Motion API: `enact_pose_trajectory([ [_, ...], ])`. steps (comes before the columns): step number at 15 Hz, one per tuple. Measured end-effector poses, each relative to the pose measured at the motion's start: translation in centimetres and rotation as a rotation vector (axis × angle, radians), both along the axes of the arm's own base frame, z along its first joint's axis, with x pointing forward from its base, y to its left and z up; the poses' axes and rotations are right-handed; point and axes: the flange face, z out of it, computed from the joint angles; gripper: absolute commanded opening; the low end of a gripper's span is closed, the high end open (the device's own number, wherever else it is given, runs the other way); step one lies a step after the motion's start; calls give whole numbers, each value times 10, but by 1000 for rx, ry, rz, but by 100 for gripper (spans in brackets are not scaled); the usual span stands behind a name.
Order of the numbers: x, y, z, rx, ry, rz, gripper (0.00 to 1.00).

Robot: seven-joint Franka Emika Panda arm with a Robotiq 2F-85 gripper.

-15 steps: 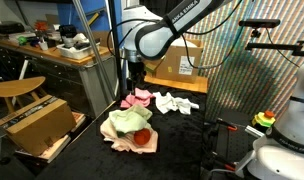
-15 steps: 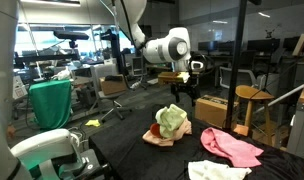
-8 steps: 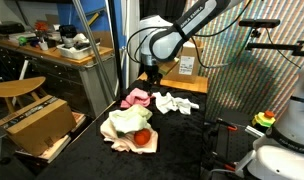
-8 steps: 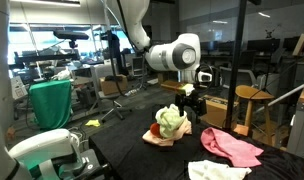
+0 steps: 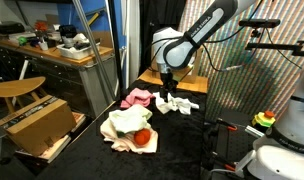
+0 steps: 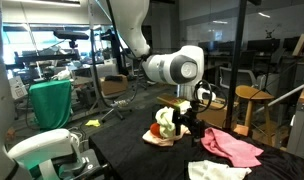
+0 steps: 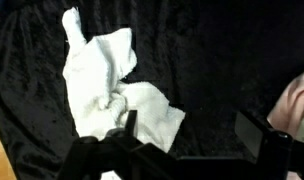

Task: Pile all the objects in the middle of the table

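Note:
Next, I move my gripper over to the white cloth's crumpled middle [image 5: 175, 102] [image 7: 117, 103], and then close it on the bunched fold that is there.
My gripper [image 5: 170, 93] hangs open just above the white cloth [image 5: 175, 103] on the black table [image 5: 192, 140]. In the wrist view the gripper [image 7: 190, 136] has bare black tabletop between its fingers. There the white cloth [image 7: 112, 85] lies crumpled by the left finger [image 7: 128, 127], and the peach cloth [image 7: 297, 108] peeks in at the right edge. In both exterior views the pink cloth [image 5: 138, 97] [image 6: 232, 147] lies beside the white cloth [image 6: 217, 172]. A heap of pale yellow-green and cream-peach cloths [image 5: 124, 127] [image 6: 168, 121] carries a red piece [image 5: 142, 138]. No rope shows.
Brown cardboard boxes stand by the table's side [image 5: 37, 122] and behind the arm [image 5: 178, 66]. A cluttered wooden workbench [image 5: 52, 48] and a round stool [image 5: 17, 88] lie beyond. A white machine [image 5: 282, 150] and a stand [image 5: 257, 40] flank the table. A wooden stool [image 6: 250, 98] stands nearby.
The arm has swung away from the pink cloth and now hovers over the white cloth. The jaws stayed open. The cloths have not moved.

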Motion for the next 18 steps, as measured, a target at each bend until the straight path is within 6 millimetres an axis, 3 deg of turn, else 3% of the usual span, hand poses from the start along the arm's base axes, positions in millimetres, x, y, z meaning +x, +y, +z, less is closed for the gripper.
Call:
enact_pose_trajectory([
  [9,-42,-35,-51,4,-2,-160,100],
  [18,-43,-78,-66,14,-95,-308,100],
])
